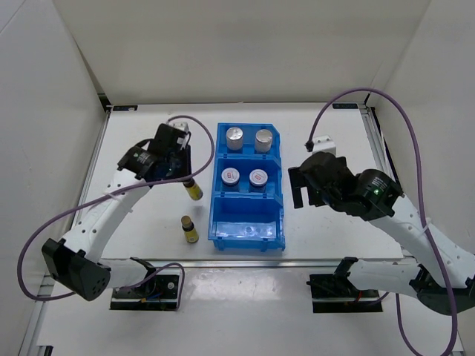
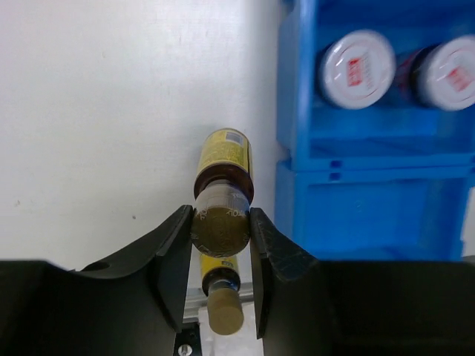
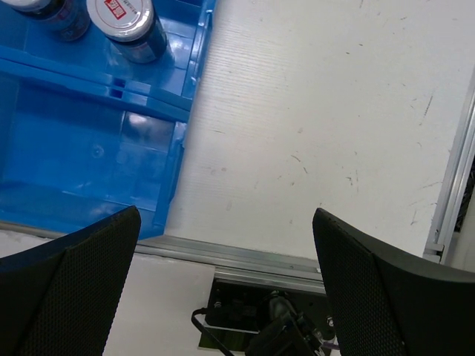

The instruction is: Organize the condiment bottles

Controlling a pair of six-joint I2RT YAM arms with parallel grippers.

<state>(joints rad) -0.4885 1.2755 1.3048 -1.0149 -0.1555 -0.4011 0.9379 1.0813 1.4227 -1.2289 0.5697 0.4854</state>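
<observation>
I need to use my left gripper to set the tiny amber bottle free in the front compartment's back corner (image 1: 263, 222) (image 2: 412, 231) nearest my right gripper. The bottle is now held just beside the bin.
Two silver-capped shakers (image 1: 234, 137) (image 1: 264, 139) stand in the back compartment of the blue bin (image 1: 278, 194). Two jars with red-marked pale lids (image 1: 231, 176) (image 1: 257, 178) stand in its middle compartment and also show in the left wrist view (image 2: 357, 68). My left gripper (image 1: 184, 178) (image 2: 220, 216) is shut on the cap of a tiny amber yellow-labelled bottle (image 1: 194, 190) (image 2: 225, 159), held just left of the bin. A second amber bottle (image 1: 190, 228) (image 2: 223, 297) stands on the table nearer the front. My right gripper (image 1: 300, 189) (image 3: 225, 222) is open and empty, right of the bin.
The bin's front compartment (image 1: 245, 222) (image 3: 82, 148) holds nothing. White walls enclose the table on the left, back and right. A metal rail (image 3: 297, 259) runs along the table's near edge. Cables loop over both arms.
</observation>
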